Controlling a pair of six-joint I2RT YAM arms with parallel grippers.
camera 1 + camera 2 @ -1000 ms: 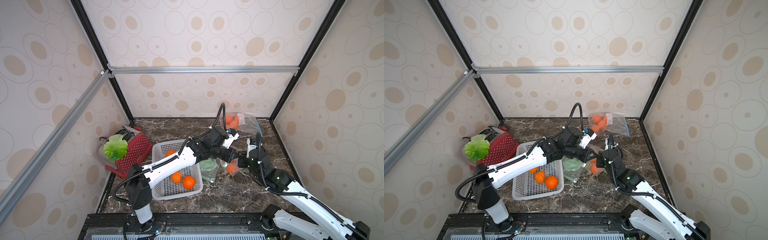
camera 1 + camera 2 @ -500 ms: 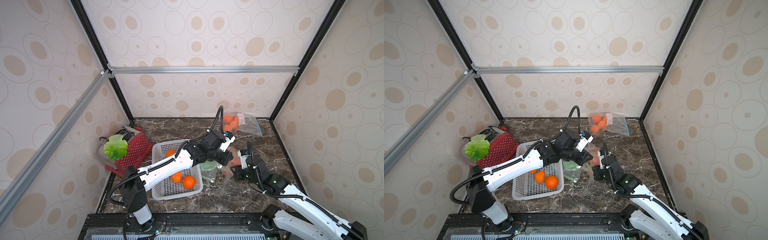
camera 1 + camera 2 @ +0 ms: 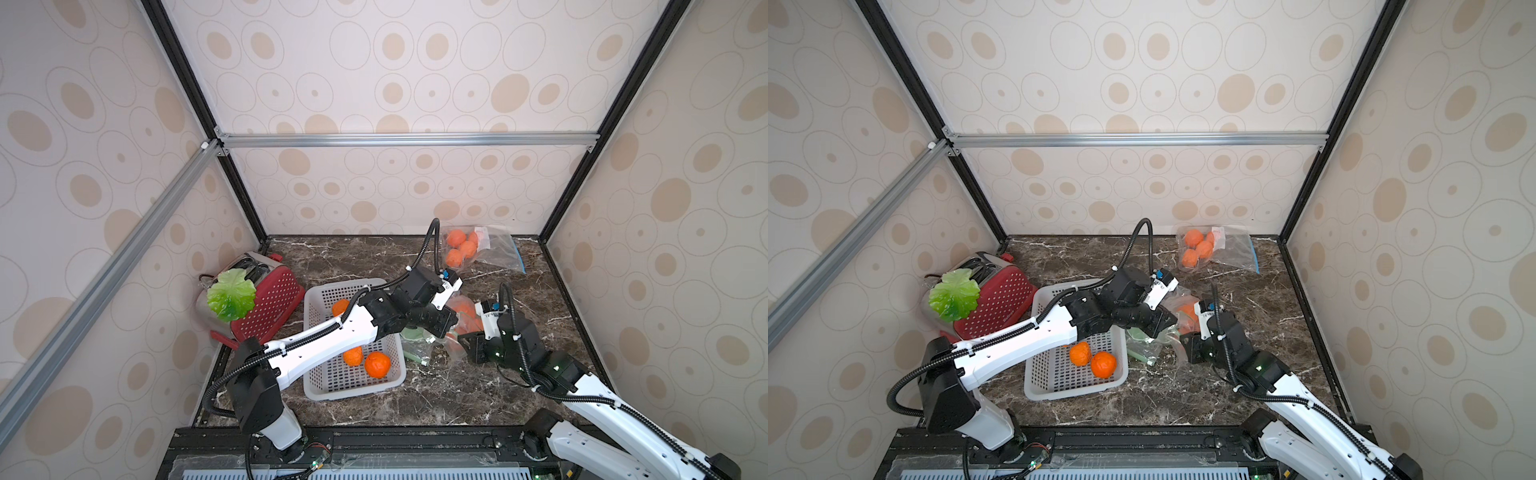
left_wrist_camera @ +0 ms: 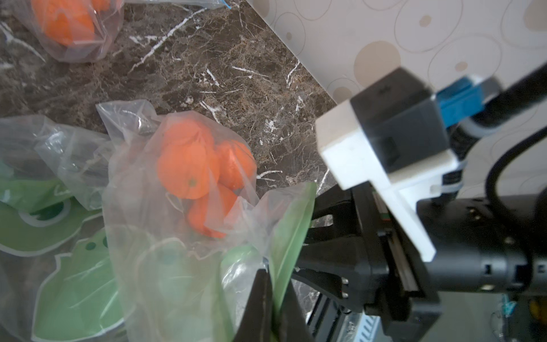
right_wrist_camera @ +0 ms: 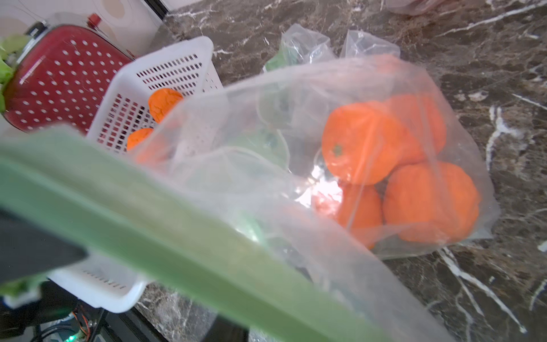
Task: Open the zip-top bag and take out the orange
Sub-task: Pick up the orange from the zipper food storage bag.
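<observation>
The green strip, now lifted at the bag's opening, will be let go by my left gripper in the air above the marble table [image 3: 469,347], just in front of the mid-table oranges.
The clear zip-top bag [image 3: 464,308] [image 3: 1185,308] lies mid-table with several oranges [image 4: 186,168] [image 5: 364,145] inside. Its green zip strip [image 4: 291,225] [image 5: 148,213] is lifted at the mouth. My left gripper [image 3: 451,329] [image 4: 272,284] is shut on that strip, reaching over the basket. My right gripper [image 3: 464,340] [image 3: 1187,345] [image 5: 136,285] faces it from the right, right at the bag's mouth. Its fingers stand apart, with the green strip running across them. The strip hides the fingertips in the right wrist view.
A white basket [image 3: 353,392] with three loose oranges [image 3: 377,364] stands left of the bag. Crumpled clear bags with green print [image 3: 415,351] lie beside it. Another bag of oranges [image 3: 494,249] lies at the back right. A red toaster [image 3: 270,299] with a green leaf stands at the left.
My right gripper drew back toward the table's front and dropped lower. My left gripper followed a little, still on the bag's edge, and the bag's mouth shifted with them.
</observation>
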